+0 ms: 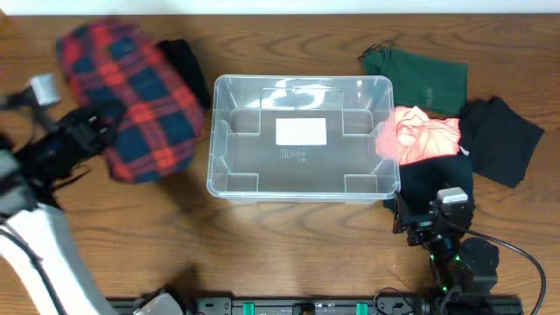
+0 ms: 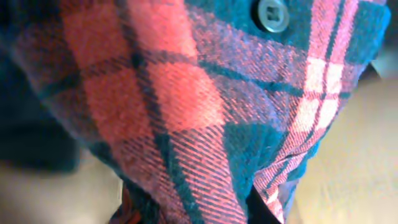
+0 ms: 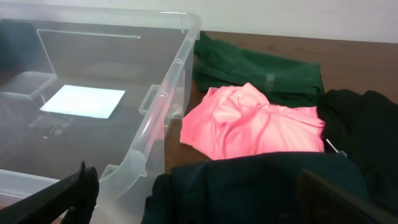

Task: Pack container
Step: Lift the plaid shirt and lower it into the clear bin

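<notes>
The plaid shirt will go down over the white label on the clear container's base (image 1: 318,147), where I will put it with my left gripper.
The clear container (image 1: 213,149) stands mid-table with only a white label (image 1: 301,131) on its base; it also shows in the right wrist view (image 3: 168,106). My left gripper (image 1: 94,129) is shut on a red and blue plaid shirt (image 1: 140,96), which fills the left wrist view (image 2: 186,106) and hides the fingers. My right gripper (image 1: 430,219) is open and empty, its fingers (image 3: 205,199) spread over a dark garment (image 3: 249,186) just right of the container's front corner.
A black garment (image 1: 185,58) lies behind the plaid shirt. Right of the container lie a pink garment (image 1: 420,136), a green one (image 1: 420,74), a black one (image 1: 503,136) and the dark one (image 1: 433,179) under the pink.
</notes>
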{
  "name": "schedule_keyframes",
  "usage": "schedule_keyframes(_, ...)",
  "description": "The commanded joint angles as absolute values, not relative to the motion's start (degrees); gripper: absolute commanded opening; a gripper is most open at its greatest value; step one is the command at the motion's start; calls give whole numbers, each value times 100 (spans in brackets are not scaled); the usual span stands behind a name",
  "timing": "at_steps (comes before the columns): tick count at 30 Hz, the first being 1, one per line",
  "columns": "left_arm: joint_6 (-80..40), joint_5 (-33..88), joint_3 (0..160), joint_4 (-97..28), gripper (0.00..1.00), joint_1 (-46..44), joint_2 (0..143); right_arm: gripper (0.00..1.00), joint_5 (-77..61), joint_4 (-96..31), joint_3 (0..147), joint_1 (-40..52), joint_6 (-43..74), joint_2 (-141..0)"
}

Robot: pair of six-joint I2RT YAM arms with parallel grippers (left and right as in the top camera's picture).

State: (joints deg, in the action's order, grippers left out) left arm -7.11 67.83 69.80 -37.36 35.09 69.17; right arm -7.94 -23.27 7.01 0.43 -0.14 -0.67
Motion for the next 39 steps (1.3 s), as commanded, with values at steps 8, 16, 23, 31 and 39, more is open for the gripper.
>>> schedule_keyframes(8, -2412, 5782, 7122, -1566, 6, -152, 6569, 99, -797, -2344, 687, 5, 38, -38)
schedule_keyframes(16, -2945, 4829, 7120, -1341, 5, -2117, 7872, 99, -797, -2344, 687, 5, 38, -38)
schedule_keyframes(23, -3868, 4248, 7120, -561, 6, -2561, 9157, 99, -797, -2344, 687, 5, 38, -38)
schedule_keyframes(31, -4989, 4189, 7120, 283, 6, -2797, 9843, 99, -797, -2344, 687, 5, 38, -38)
schedule_keyframes(39, -5430, 3734, 7109, 888, 6, -3448, 9845, 99, -797, -2344, 687, 5, 38, -38)
